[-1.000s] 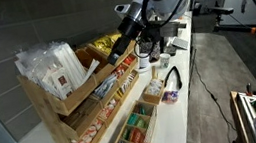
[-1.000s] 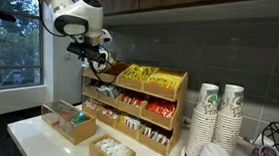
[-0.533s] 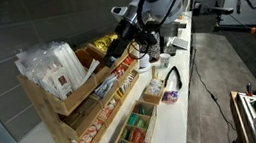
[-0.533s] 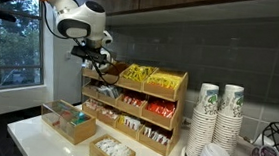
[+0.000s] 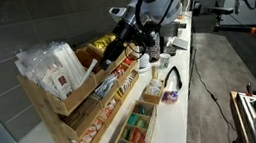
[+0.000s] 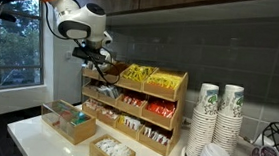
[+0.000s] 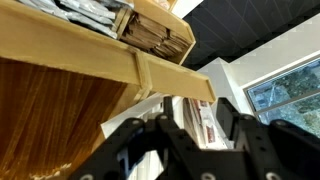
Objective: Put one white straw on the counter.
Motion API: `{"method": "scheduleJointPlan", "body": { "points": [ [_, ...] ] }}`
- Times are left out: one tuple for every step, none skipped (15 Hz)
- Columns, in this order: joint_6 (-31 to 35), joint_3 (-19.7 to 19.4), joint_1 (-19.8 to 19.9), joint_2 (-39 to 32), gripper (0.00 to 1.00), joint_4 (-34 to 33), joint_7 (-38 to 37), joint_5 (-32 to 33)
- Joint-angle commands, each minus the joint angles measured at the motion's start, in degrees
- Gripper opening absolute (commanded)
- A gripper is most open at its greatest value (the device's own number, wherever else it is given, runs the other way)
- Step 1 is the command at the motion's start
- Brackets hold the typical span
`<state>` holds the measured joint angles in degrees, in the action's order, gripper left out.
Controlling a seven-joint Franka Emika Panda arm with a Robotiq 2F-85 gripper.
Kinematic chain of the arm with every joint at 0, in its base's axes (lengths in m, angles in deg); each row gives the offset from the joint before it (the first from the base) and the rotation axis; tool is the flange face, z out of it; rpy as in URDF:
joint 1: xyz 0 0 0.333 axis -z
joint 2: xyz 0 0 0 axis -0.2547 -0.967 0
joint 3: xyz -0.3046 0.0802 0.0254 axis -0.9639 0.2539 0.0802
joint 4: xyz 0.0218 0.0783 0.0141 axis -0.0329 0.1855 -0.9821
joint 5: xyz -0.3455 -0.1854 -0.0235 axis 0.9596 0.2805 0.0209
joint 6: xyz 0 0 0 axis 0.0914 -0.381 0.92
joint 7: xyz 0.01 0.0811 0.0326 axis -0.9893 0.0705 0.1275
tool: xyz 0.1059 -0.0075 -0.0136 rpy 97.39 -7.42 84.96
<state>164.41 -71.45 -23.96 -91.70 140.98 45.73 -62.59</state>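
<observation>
Next, I open my fingers wider, reach further into the bin and close on one straw (image 7: 179, 110), as my gripper sits too shallow at the white straws.
My gripper (image 5: 109, 54) (image 6: 98, 67) hangs at the upper tier of the wooden rack (image 5: 84, 106) (image 6: 169, 105), beside the yellow snack packets (image 5: 94, 51). In the wrist view its two black fingers stand apart (image 7: 197, 108). Thin white straws (image 7: 205, 125) in paper with red print lie between them, and I cannot tell whether the pads touch one. More white wrapped packets fill the rack's near top bin (image 5: 51, 70). The white counter (image 5: 188, 95) (image 6: 33, 136) runs along in front of the rack.
Small wooden boxes (image 5: 132, 131) (image 6: 72, 123) of sachets stand on the counter before the rack. Stacked paper cups (image 6: 217, 112) rise at one end. Yellow packets (image 6: 146, 77) fill the top bins nearest the cups. A wooden rim (image 7: 120, 65) crosses above the fingers.
The gripper has shifted a little down and in toward the rack's top tier. Its jaws have narrowed around the white straws.
</observation>
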Motion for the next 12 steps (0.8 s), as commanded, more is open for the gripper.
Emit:
{"method": "scheduleJointPlan", "body": {
  "points": [
    [-0.99,0.86,1.10,-0.98,0.19,-1.20,2.22,-1.70],
    [-0.75,0.86,1.13,-0.91,0.62,-1.18,2.35,-1.72],
    [-0.70,0.84,1.22,-0.71,0.57,-1.18,2.51,-1.81],
    [-0.72,0.82,1.31,-0.50,0.58,-1.20,2.71,-1.85],
    [-0.46,0.80,1.40,-0.24,0.64,-1.30,2.90,-2.04],
    [-0.25,0.77,1.50,-0.16,0.72,-1.58,3.06,-2.22],
    [-0.11,0.71,1.63,-0.25,0.79,-2.09,3.00,-2.38],
    [0.23,0.68,1.71,-0.50,0.88,-2.58,2.97,-2.49],
    [0.37,0.67,1.79,-0.89,0.95,-3.06,2.84,-2.50],
    [0.58,0.68,1.83,-1.19,0.99,-3.44,2.72,-2.37],
    [0.89,0.69,1.83,-1.70,1.00,-3.90,2.45,-2.02],
    [0.99,0.70,1.86,-2.21,1.00,-4.32,2.22,-1.75]
  ]
}}
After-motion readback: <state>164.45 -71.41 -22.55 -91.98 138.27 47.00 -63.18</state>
